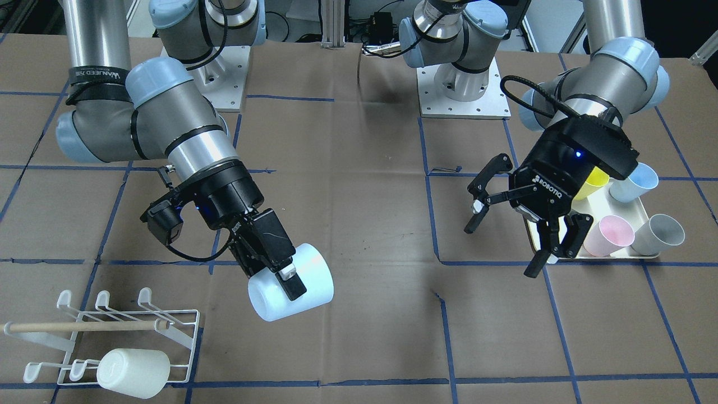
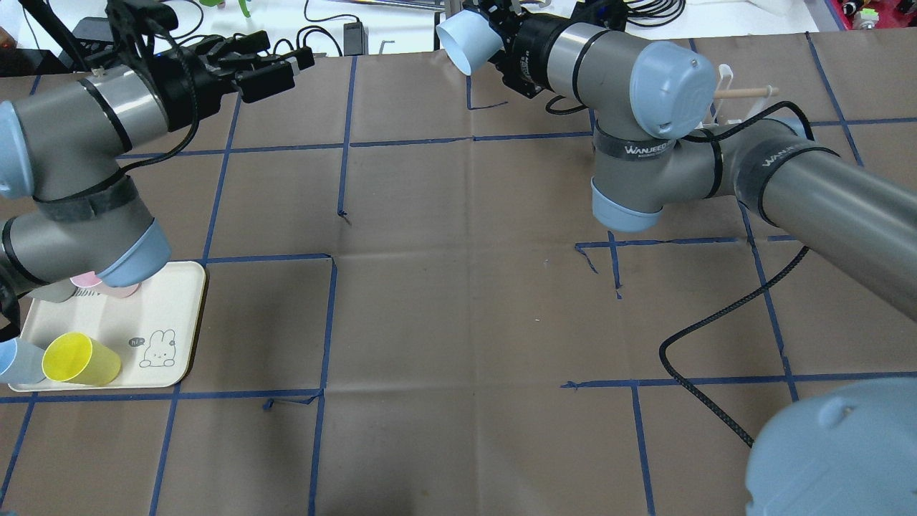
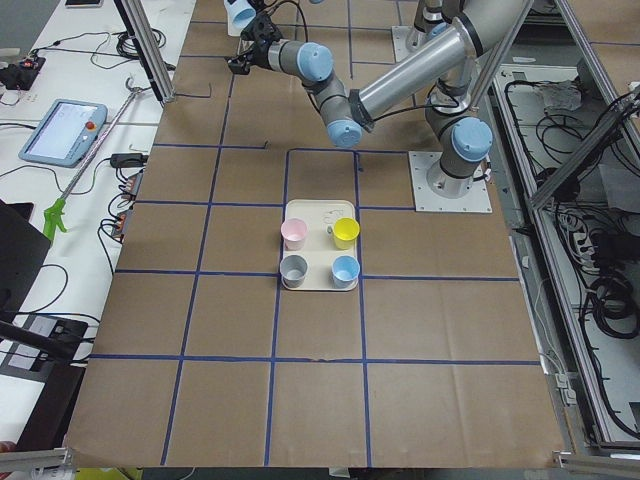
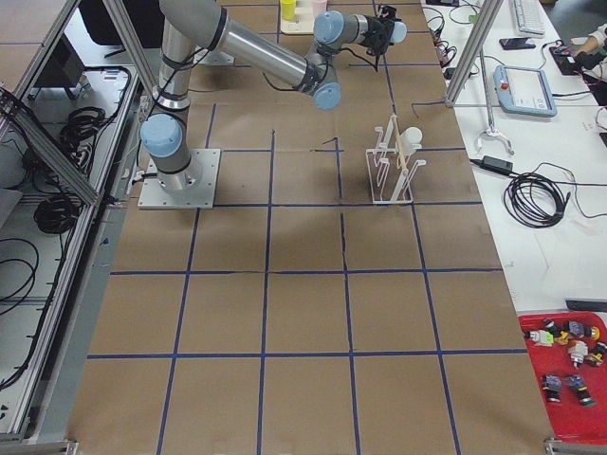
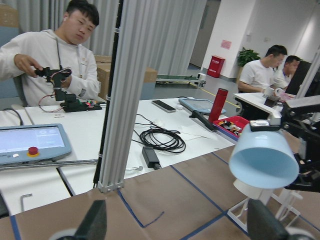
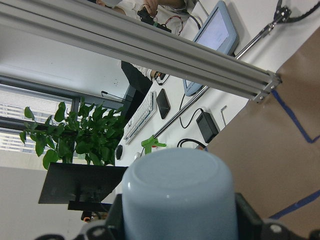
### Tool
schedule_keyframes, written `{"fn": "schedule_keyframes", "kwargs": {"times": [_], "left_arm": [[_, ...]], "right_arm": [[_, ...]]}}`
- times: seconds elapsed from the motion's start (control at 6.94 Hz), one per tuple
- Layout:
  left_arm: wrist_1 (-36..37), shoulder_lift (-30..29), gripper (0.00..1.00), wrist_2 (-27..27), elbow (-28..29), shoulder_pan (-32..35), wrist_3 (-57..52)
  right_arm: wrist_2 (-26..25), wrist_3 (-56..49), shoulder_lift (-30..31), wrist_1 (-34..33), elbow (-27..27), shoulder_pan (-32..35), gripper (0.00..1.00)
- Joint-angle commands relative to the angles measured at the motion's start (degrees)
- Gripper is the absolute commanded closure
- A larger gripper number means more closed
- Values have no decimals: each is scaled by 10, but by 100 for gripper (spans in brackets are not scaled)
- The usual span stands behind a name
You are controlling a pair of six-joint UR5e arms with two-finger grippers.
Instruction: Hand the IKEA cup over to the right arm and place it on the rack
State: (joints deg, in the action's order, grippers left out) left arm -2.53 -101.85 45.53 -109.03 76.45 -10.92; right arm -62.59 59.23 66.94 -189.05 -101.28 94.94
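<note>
My right gripper is to release the pale blue cup. It will leave it on the rack's front peg (image 1: 49,377) farthest from the white cup.
My right gripper (image 1: 280,280) is shut on a pale blue IKEA cup (image 1: 314,275) and holds it on its side above the table, up and to the right of the white wire rack (image 1: 112,336). The cup also shows in the overhead view (image 2: 466,43), the left wrist view (image 5: 262,157) and the right wrist view (image 6: 180,195). A white cup (image 1: 133,373) lies on the rack's front prongs. My left gripper (image 1: 502,249) is open and empty beside the cream tray (image 1: 617,255), well apart from the blue cup.
The tray holds a yellow cup (image 1: 592,182), a blue cup (image 1: 636,182), a pink cup (image 1: 608,235) and a grey cup (image 1: 659,235). An aluminium post (image 5: 125,100) stands at the table's far edge, with operators' desks behind it.
</note>
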Motion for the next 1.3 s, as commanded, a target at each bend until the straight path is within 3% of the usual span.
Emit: {"fn": "schedule_keyframes", "kwargs": {"times": [0.0, 0.14, 0.29, 0.43, 0.58, 0.86, 1.01, 1.15], "left_arm": [[-186, -4, 0, 200, 98, 65, 4], [-296, -6, 0, 283, 145, 84, 6], [-420, 3, 0, 316, 172, 92, 26], [-490, 10, 0, 338, 179, 96, 49], [-559, 28, 0, 367, 180, 105, 55], [-746, 74, 0, 409, 185, 114, 70], [-807, 85, 0, 452, 195, 114, 70], [-849, 91, 0, 455, 209, 114, 70]], "right_arm": [[-6, -251, 12, 50, -1, -43, 77], [-6, -350, 23, 69, -1, -77, 80], [-5, -465, 23, 69, 0, -117, 83], [1, -573, 20, 68, 4, -159, 83], [6, -627, 15, 60, 7, -191, 83], [-2, -634, -7, 33, 19, -212, 83], [0, -654, -30, 33, 27, -230, 83], [6, -729, -57, 29, 41, -244, 83]]}}
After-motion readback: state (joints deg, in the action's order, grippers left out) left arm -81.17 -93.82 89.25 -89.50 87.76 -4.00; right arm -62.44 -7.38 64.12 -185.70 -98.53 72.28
